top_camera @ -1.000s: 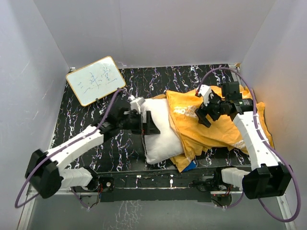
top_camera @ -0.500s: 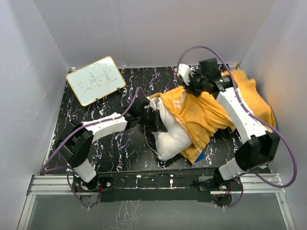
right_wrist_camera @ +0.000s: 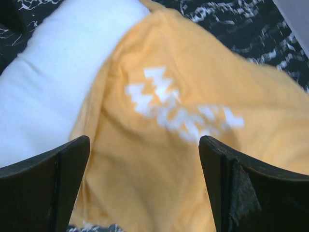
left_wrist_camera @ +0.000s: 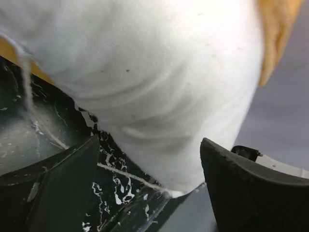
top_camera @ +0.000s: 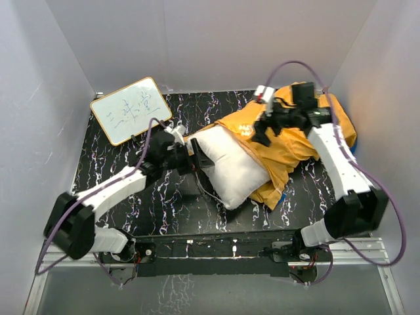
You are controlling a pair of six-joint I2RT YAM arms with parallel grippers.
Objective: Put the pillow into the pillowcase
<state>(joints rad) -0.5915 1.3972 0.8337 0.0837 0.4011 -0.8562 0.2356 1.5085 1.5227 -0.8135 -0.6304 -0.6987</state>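
Observation:
Next, I pinch the pillow's exposed end (top_camera: 220, 177) with my left gripper while my right gripper lifts the pillowcase, because the pillow sits shallow in the pillowcase's opening.
The white pillow (top_camera: 230, 167) lies slantwise mid-table, its right end tucked into the orange-yellow pillowcase (top_camera: 292, 141), which is bunched at the back right. My left gripper (top_camera: 195, 157) is at the pillow's left end. In the left wrist view the pillow's (left_wrist_camera: 159, 82) corner hangs between the spread jaws of that gripper (left_wrist_camera: 149, 186), which do not clamp it. My right gripper (top_camera: 266, 128) hovers open over the pillowcase's left part. The right wrist view shows this gripper (right_wrist_camera: 145, 186) above orange cloth (right_wrist_camera: 164, 145) with white lettering, and the pillow (right_wrist_camera: 53, 82) is at the left.
A framed whiteboard (top_camera: 131, 110) with writing leans at the back left. The black marbled table (top_camera: 118, 157) is walled in by white panels. A bit of the pillowcase's blue face (top_camera: 279, 197) peeks out at its front edge. The arms' bases (top_camera: 216, 249) sit along the near rail.
Both grippers closed on the cloth and pillow, then opened again. The right arm dragged the pillowcase toward the back and slightly left, and the left gripper drew back, so more of the pillow shows.

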